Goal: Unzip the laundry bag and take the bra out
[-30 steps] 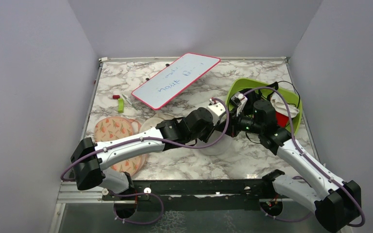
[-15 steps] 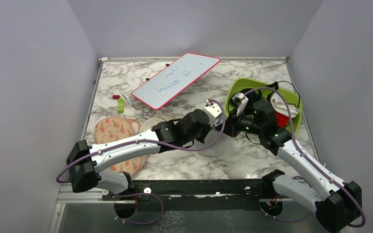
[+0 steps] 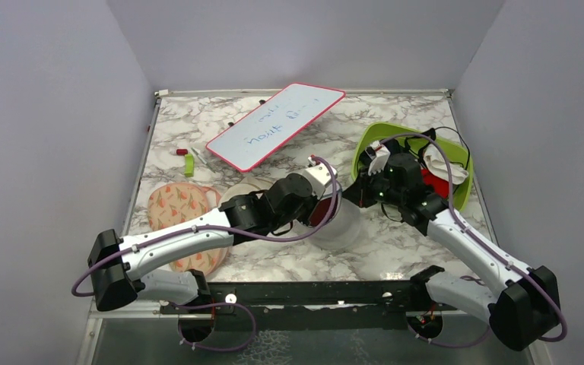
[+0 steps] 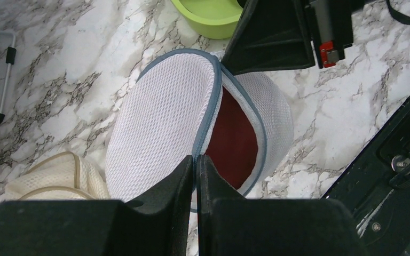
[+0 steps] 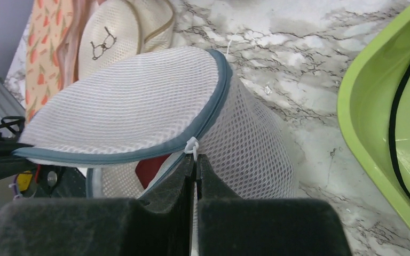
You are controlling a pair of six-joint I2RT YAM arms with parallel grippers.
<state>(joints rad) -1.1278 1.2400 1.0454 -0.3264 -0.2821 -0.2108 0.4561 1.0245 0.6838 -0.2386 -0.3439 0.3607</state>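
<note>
The robot's left gripper holds the lid far along its curved edge from the white zip pull, so it should open and pinch the lid's edge nearer the zip pull (image 4: 214, 98).
The white mesh laundry bag (image 3: 344, 226) stands mid-table, its zip partly undone and its round lid (image 4: 163, 117) lifted off the body. The dark maroon bra (image 4: 237, 136) shows through the gap, and also in the top view (image 3: 322, 212) and the right wrist view (image 5: 150, 166). My left gripper (image 4: 196, 158) is shut on the blue-grey zip edge of the lid at its near-left side. My right gripper (image 5: 196, 156) is shut on the white zip pull (image 5: 192, 144) at the bag's right side. From above, the left gripper (image 3: 325, 204) and the right gripper (image 3: 357, 199) flank the bag.
A green bowl (image 3: 460, 199) holding red, black and white laundry stands right of the bag. A flat beige pouch (image 3: 239, 190) and a peach floral pouch (image 3: 176, 202) lie to the left. A pink-framed whiteboard (image 3: 274, 125) lies at the back, with small green and red items (image 3: 188, 165) near it.
My left arm has drawn back to the left with the lid edge, and the right gripper has shifted left. The bag has opened wider and the maroon bra now shows from above.
</note>
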